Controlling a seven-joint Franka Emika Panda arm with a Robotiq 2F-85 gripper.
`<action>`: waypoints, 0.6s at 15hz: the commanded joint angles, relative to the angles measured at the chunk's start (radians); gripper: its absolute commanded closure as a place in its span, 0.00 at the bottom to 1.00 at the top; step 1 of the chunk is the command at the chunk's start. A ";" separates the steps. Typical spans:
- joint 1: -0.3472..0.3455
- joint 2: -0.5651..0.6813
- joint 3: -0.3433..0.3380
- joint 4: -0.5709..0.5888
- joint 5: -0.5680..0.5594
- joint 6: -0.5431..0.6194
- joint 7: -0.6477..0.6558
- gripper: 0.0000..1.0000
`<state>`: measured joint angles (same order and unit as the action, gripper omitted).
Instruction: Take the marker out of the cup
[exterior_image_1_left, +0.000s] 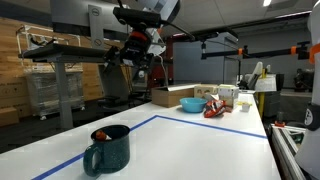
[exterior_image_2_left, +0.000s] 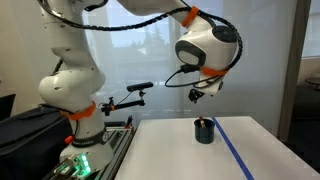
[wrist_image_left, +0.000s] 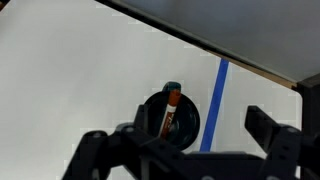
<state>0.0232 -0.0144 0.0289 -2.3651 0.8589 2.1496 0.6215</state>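
Observation:
The marker's red end pokes above the cup's rim. My gripper will close just below it, on the marker's upper part (exterior_image_1_left: 103, 137) (wrist_image_left: 171, 107).
The cup (exterior_image_1_left: 108, 149) is a dark teal mug with a looped handle, standing near the front of the white table. It also shows in an exterior view (exterior_image_2_left: 204, 132) and from above in the wrist view (wrist_image_left: 183, 118). The marker (wrist_image_left: 171, 106) is a reddish-brown stick that leans inside the cup. Its red end pokes above the rim (exterior_image_1_left: 100, 135). My gripper (exterior_image_2_left: 200, 93) hangs well above the cup, open and empty. In the wrist view its two dark fingers spread wide on either side of the cup (wrist_image_left: 172, 130).
Blue tape lines (exterior_image_1_left: 150, 121) mark the tabletop, and one runs just beside the cup (wrist_image_left: 215, 100). At the table's far end are a light-blue bowl (exterior_image_1_left: 192, 104), a red object (exterior_image_1_left: 213, 109), a cardboard box (exterior_image_1_left: 168, 96) and other clutter.

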 joint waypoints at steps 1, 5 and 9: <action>0.009 0.097 0.006 0.082 0.055 -0.030 0.044 0.00; 0.018 0.179 0.009 0.130 0.083 -0.033 0.075 0.00; 0.027 0.244 0.010 0.165 0.094 -0.048 0.099 0.00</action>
<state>0.0411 0.1799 0.0397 -2.2460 0.9258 2.1316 0.6904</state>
